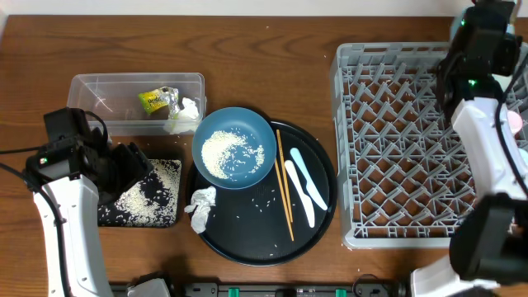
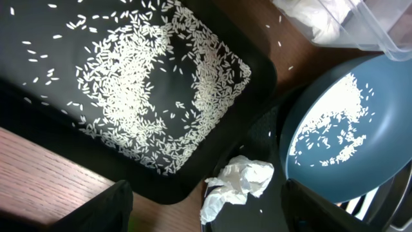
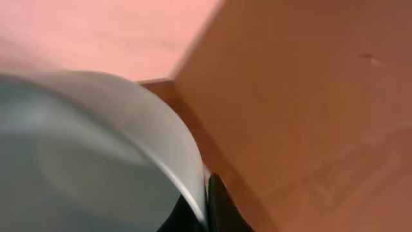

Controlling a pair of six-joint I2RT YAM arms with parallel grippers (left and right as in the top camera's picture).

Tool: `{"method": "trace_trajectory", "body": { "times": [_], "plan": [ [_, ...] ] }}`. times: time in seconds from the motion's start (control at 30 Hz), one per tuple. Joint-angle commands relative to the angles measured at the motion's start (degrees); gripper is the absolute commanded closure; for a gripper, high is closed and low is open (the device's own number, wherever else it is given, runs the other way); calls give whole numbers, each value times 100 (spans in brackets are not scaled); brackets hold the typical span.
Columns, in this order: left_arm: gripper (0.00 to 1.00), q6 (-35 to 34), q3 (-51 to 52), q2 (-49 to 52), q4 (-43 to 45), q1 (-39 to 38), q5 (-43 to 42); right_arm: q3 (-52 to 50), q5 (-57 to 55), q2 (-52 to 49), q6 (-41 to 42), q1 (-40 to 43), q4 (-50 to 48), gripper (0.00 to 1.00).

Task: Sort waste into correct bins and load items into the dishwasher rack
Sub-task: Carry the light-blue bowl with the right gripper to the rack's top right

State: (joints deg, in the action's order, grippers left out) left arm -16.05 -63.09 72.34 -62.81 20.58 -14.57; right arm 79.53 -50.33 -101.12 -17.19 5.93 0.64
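Observation:
Next, I release the pale bowl from my right gripper between the wires toward the grey rack's far edge [image 1: 458, 87], beyond the pinkish thing.
My left gripper [image 1: 132, 165] is open and empty, above the far side of the shallow black tray [image 1: 107, 216], which holds spread rice grains [image 2: 148, 84]. A crumpled white tissue [image 2: 238, 187] lies to the right of it, on the left edge of the round black tray [image 1: 256, 239]. The blue dish [image 1: 235, 147] with rice stands just right of it. The clear tub [image 1: 99, 87] holds the yellow-green wrapper [image 1: 155, 101] and a tissue [image 1: 186, 111]. My right gripper [image 3: 207, 200] is shut on the rim of a pale bowl [image 3: 77, 148] beyond the grey rack [image 1: 396, 140].
Wooden chopsticks [image 1: 285, 186] and two flat utensils [image 1: 304, 186], one white and one light blue, lie on the round tray right of the dish, with stray rice grains. The right arm [image 1: 487, 140] reaches over the rack's right side. Something pinkish [image 1: 517, 124] shows at the right edge.

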Motion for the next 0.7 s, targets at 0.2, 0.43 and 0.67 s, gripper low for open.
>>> {"method": "trace_trajectory", "body": {
  "times": [0.2, 0.43, 0.67],
  "plan": [
    [25, 57, 9, 37, -11, 24, 76, 33, -1016, -868, -575, 166, -466, 99],
    [25, 57, 9, 37, 26, 24, 76, 33, -1005, -1093, -588, 162, -498, 99],
    [25, 57, 9, 39, 55, 24, 76, 31, -922, -1152, -514, 92, -133, 99]
  ]
}}
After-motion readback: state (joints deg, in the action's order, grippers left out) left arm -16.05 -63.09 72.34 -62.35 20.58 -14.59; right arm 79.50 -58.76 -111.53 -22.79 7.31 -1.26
